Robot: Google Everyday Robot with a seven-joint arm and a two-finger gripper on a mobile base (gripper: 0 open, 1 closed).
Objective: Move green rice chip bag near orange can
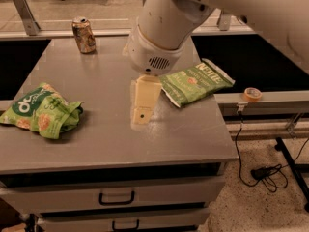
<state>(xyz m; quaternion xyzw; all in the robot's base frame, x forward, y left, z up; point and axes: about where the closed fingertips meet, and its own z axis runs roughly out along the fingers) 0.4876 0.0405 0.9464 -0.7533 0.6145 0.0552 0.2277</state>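
Observation:
Next, I grip the green rice chip bag's bulky end (62,114), toward table center.
The green rice chip bag (41,111) lies crumpled at the left edge of the grey table (106,144), its white letters on a dark green patch facing up. The orange can (84,34) stands upright at the table's back left. My gripper (142,116) hangs from the big white arm over the middle of the table, pointing down well above the surface. It is well to the right of the bag and in front of the can, holding nothing that I can see.
A flat paler green Kettle bag (195,82) lies at the table's right, just right of the gripper. A tape roll (252,94) sits on a rail to the right. Drawers (116,197) are below the table front. Cables lie on the floor at right.

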